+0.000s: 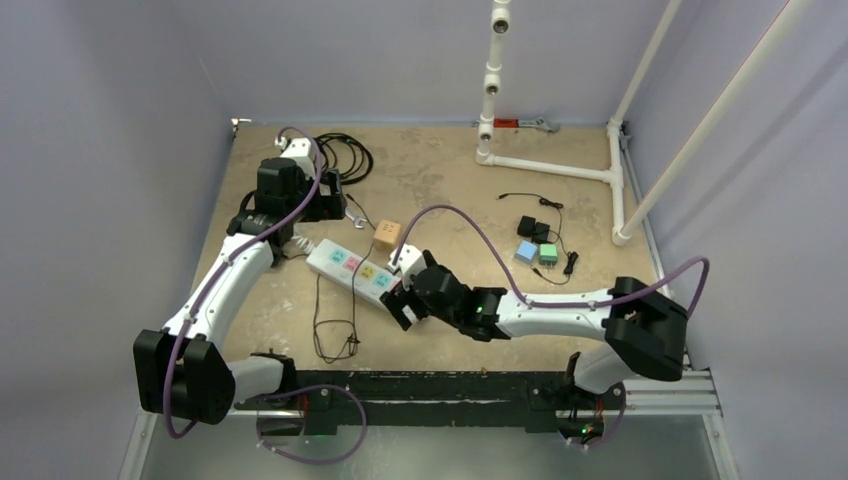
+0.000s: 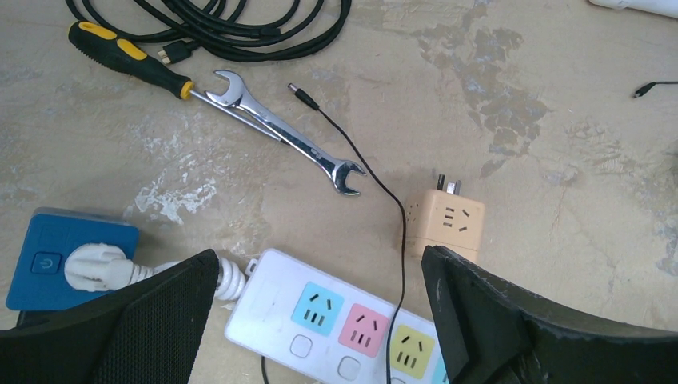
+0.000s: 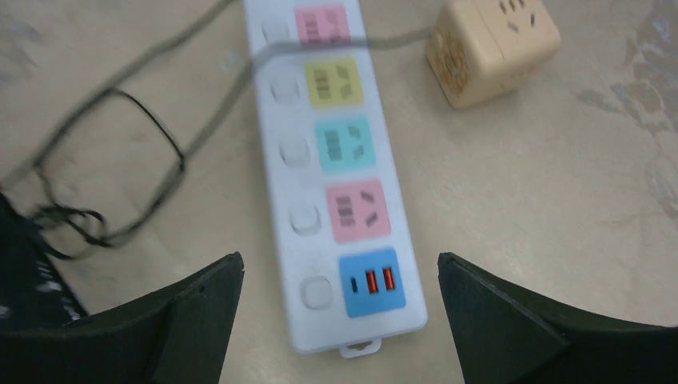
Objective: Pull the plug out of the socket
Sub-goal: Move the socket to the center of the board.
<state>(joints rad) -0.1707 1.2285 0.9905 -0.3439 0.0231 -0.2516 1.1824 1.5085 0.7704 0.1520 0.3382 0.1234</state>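
My right gripper closes next on the thin black wire's part (image 1: 353, 301) (image 3: 218, 118) just past the near side of the white power strip, staying clear of the power strip.
A white plug (image 2: 96, 268) with a ribbed cord sits in a blue socket box (image 2: 48, 248) at the lower left of the left wrist view, partly behind the left finger. The cord runs to a white power strip (image 2: 320, 320) with coloured sockets, also in the top view (image 1: 350, 267) and the right wrist view (image 3: 336, 160). My left gripper (image 2: 320, 256) is open and empty above the strip's cord end (image 1: 318, 205). My right gripper (image 3: 340, 260) is open and empty, straddling the strip's USB end (image 1: 400, 285).
A beige cube adapter (image 2: 448, 220) lies just behind the strip. A wrench (image 2: 288, 136), a yellow-black screwdriver (image 2: 128, 60) and coiled black cables (image 2: 240, 24) lie further back. A thin black wire (image 2: 376, 180) crosses the strip. Small adapters (image 1: 535, 245) and a white pipe frame (image 1: 555, 168) are at right.
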